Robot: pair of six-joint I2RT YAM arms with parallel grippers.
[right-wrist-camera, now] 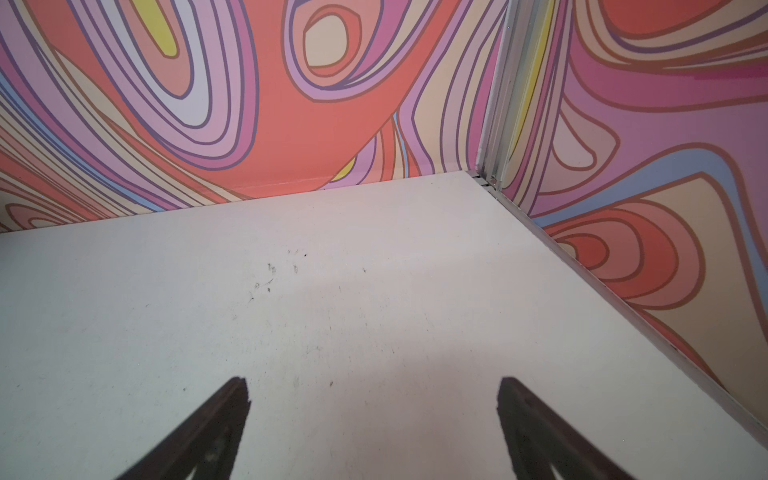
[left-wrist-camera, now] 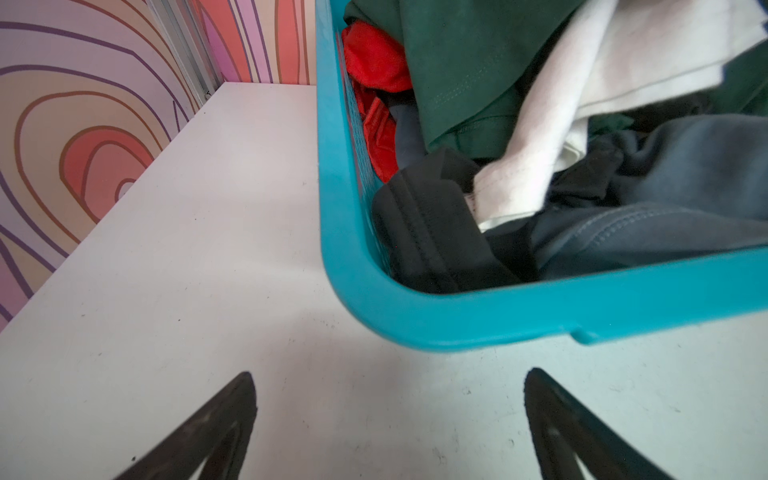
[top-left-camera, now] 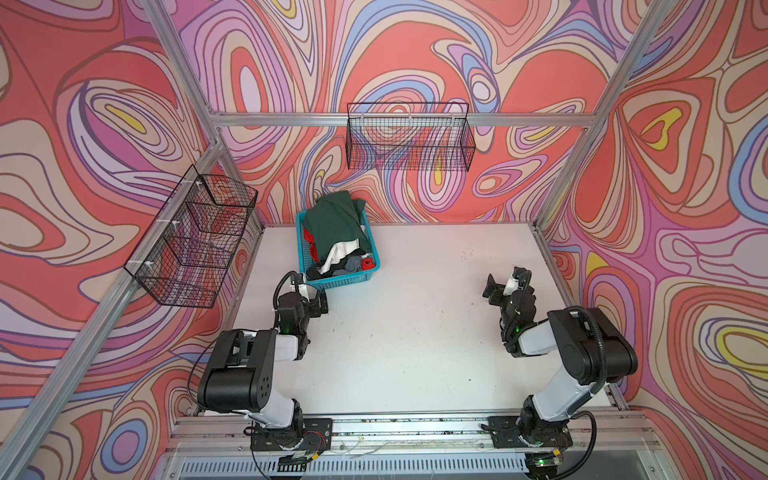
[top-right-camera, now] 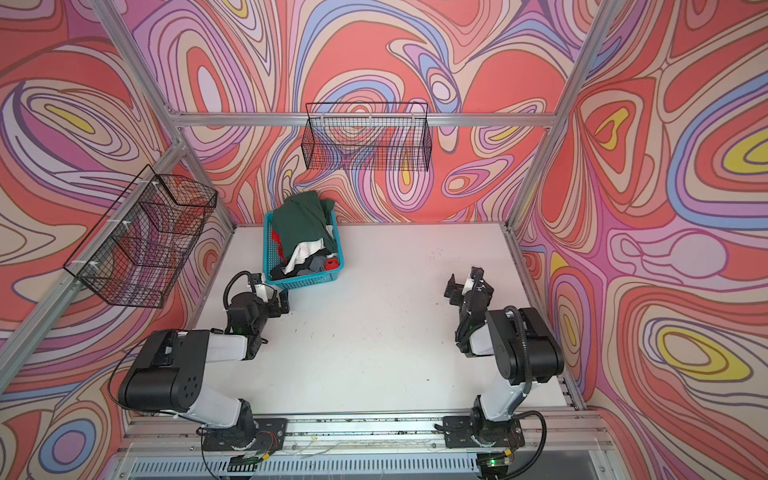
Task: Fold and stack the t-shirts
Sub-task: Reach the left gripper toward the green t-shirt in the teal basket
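Note:
The dark green t-shirt's near end [top-left-camera: 364, 240], between the white t-shirt and the side of the teal basket, will be gripped by my left gripper.
The t-shirts lie in a heap in a teal basket [top-left-camera: 340, 283] [top-right-camera: 305, 282] at the back left of the white table. On top is a dark green t-shirt [top-left-camera: 336, 222] [top-right-camera: 301, 224] [left-wrist-camera: 465, 62], hanging over the far rim. Under it show a white one [top-left-camera: 343, 251] [left-wrist-camera: 582, 104], a red one [left-wrist-camera: 374, 62] and a grey one [left-wrist-camera: 665, 174]. My left gripper [top-left-camera: 311, 293] [left-wrist-camera: 388, 376] is open and empty just before the basket's near left corner. My right gripper [top-left-camera: 494, 291] [right-wrist-camera: 374, 380] is open and empty over bare table at the right.
A black wire basket [top-left-camera: 409, 137] hangs on the back wall and a tiered one [top-left-camera: 195, 237] on the left wall. Aluminium frame posts stand at the table's back corners. Patterned walls close three sides of the table [top-left-camera: 415, 340].

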